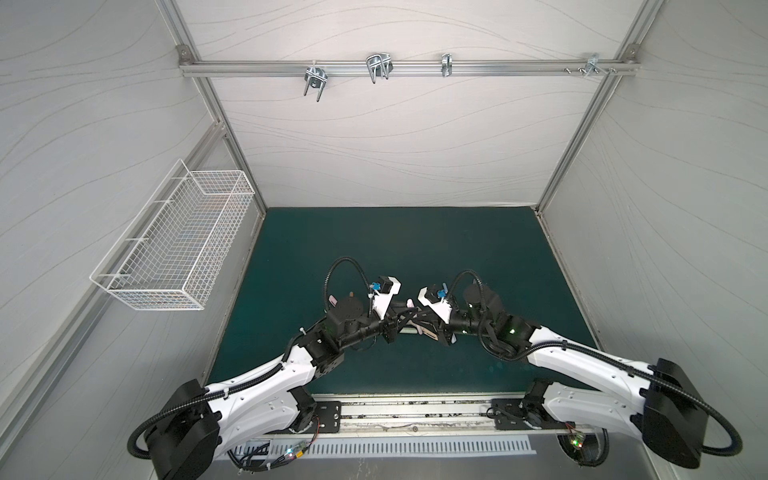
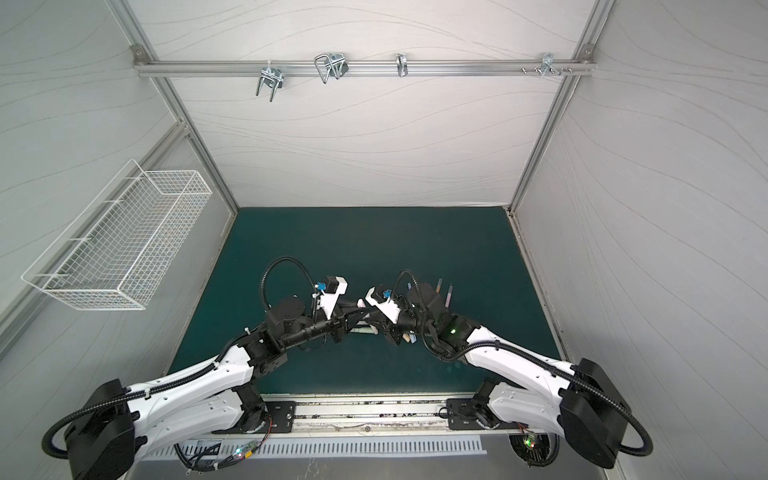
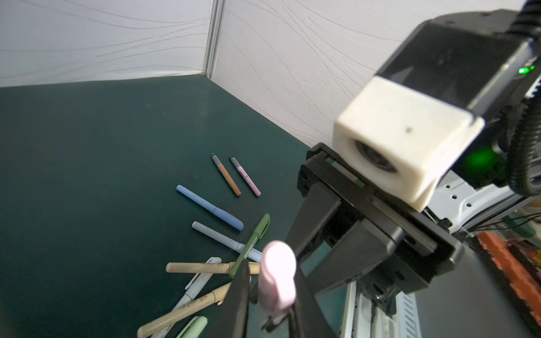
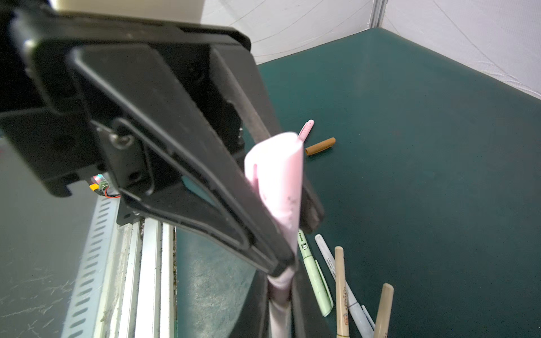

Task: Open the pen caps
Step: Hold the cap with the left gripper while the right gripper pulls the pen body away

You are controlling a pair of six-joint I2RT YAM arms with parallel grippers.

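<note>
The fingers of the robot's right gripper crowd the pink cap's opening, so that gripper should open and take the pink body farther back [image 4: 280, 318] before the left gripper pulls.
A pink pen is held above the green mat [image 1: 374, 249] between both grippers, which meet at the middle in both top views. My left gripper [image 3: 275, 301] is shut on its pink cap [image 3: 278, 272], whose clip shows in the right wrist view on the pink cap [image 4: 278, 175]. My right gripper [image 4: 279, 317] is shut on the pen's pink body [image 4: 279, 304] just behind the cap. In both top views only a bit of the pink pen [image 1: 409, 303] [image 2: 362, 304] shows between the left gripper [image 1: 403, 309] and the right gripper [image 1: 419, 313].
Several capped pens lie in a heap under the grippers: blue [image 3: 209, 207], green [image 3: 251, 243], tan [image 3: 205, 267], white [image 3: 193, 289]. Two uncapped pen bodies, orange [image 3: 226, 175] and pink [image 3: 245, 177], lie farther off. A loose brown cap [image 4: 320, 146] and pink cap [image 4: 306, 130] rest on the mat. A wire basket [image 1: 166, 241] hangs on the left wall.
</note>
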